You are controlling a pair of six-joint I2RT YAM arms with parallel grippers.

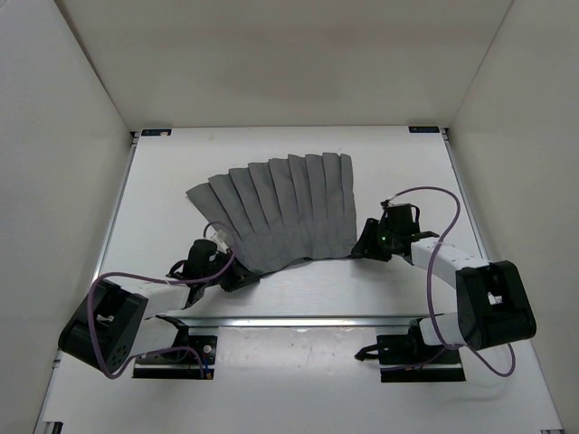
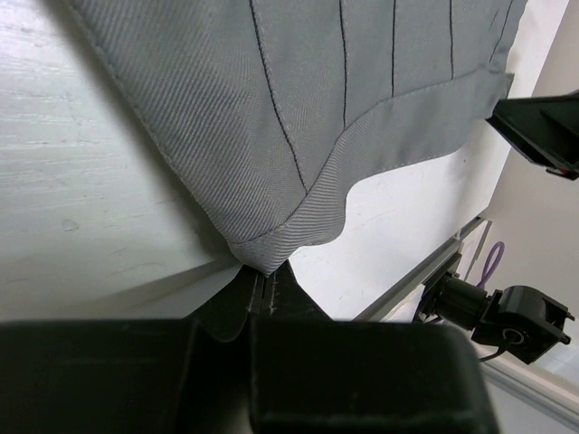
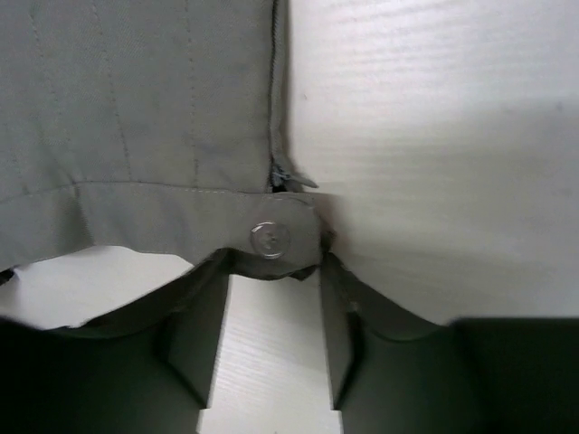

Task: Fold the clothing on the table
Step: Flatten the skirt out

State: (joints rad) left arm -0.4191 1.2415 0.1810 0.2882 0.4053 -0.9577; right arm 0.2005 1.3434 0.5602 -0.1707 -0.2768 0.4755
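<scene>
My right fingers meet only the waistband's outer edge; I need to move inward, grip around its button point(image 3: 270, 240), then lift that end of the waistband up and outward.
The clothing point(image 1: 280, 212), a grey pleated skirt, lies fanned out on the white table point(image 1: 398, 172), with its narrow waistband toward the arms. My left gripper point(image 1: 237, 278) holds the waistband's left corner. In the left wrist view its jaws point(image 2: 262, 276) are pressed together with the clothing point(image 2: 271, 108) pinched at the tips. My right gripper point(image 1: 364, 244) sits at the waistband's right corner. In the right wrist view it point(image 3: 274, 267) stands open, fingers point(image 3: 204, 303) apart, with the buttoned tab point(image 3: 270, 239) of the clothing point(image 3: 136, 108) lying just at the fingertips, ungripped.
A metal rail point(image 1: 317, 319) crosses the near edge of the table in front of the arm bases. White walls point(image 1: 72, 108) enclose the table on three sides. Purple cables point(image 1: 443, 203) loop off both arms.
</scene>
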